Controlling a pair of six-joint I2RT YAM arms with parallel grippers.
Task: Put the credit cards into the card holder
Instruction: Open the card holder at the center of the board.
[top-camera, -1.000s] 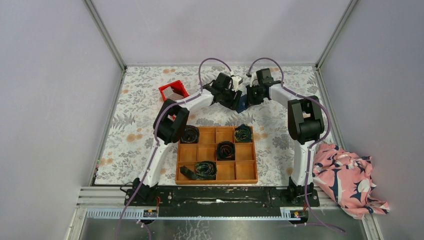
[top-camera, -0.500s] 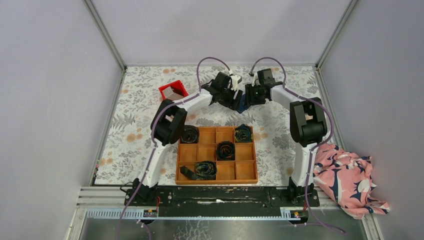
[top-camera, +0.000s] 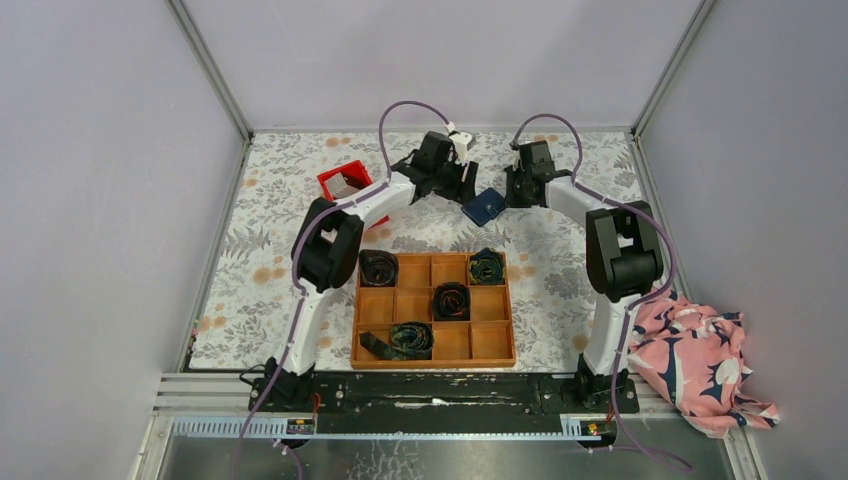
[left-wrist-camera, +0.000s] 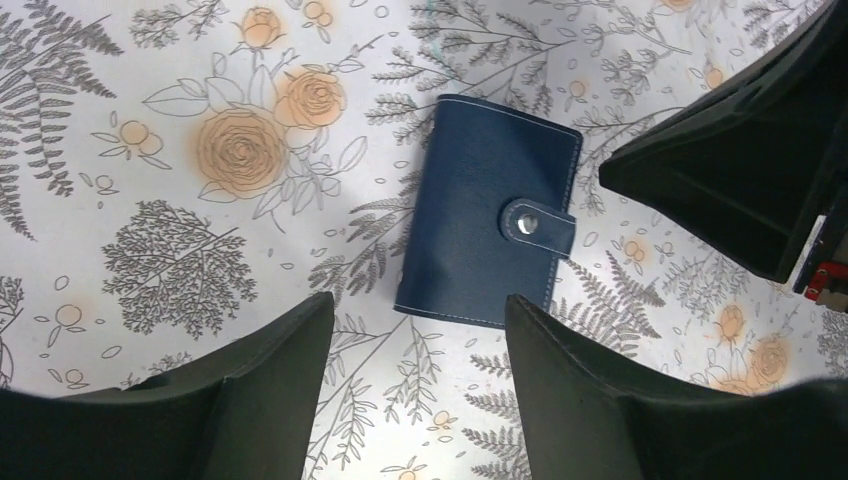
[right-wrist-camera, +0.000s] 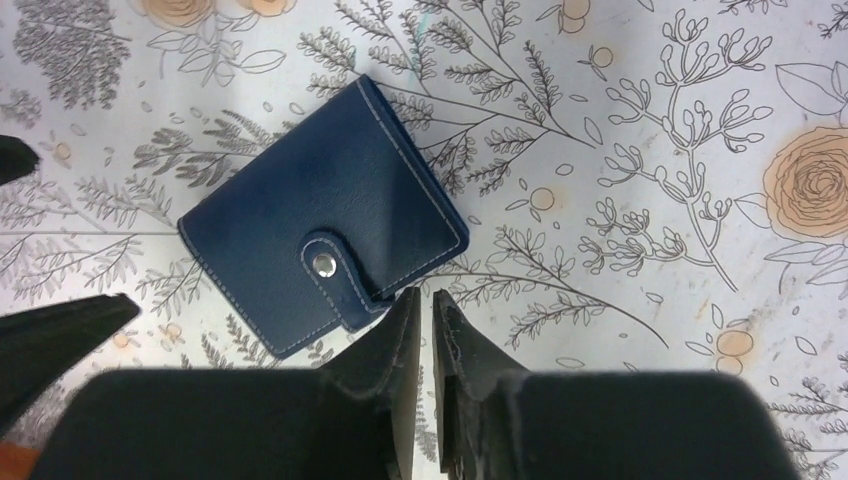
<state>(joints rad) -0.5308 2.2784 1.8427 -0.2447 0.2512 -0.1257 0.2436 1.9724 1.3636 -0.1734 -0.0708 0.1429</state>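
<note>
The card holder lies crooked and my right gripper's closed fingers are by the tab's folded end, so I will straighten the holder and pinch at the tab's snap (right-wrist-camera: 324, 264).
The card holder (top-camera: 484, 207), a dark navy wallet, lies flat on the flowered tablecloth, folded shut with its tab snapped. It shows in the left wrist view (left-wrist-camera: 490, 235) and the right wrist view (right-wrist-camera: 320, 230). My left gripper (top-camera: 462, 186) (left-wrist-camera: 418, 300) is open and empty, just left of the wallet and above it. My right gripper (top-camera: 517, 190) (right-wrist-camera: 426, 293) is shut and empty, its tips beside the wallet's edge near the tab. No credit card is in view.
A red bin (top-camera: 347, 183) stands left of the left gripper. A wooden grid tray (top-camera: 356, 330) with dark rolled bundles sits in front of the wallet. A pink flowered cloth (top-camera: 695, 355) lies at the right, off the table's edge.
Both grippers have drawn back from the wallet, left one to the left, right one to the right. The wallet, hidden between them before, now lies uncovered and shut on the table.
</note>
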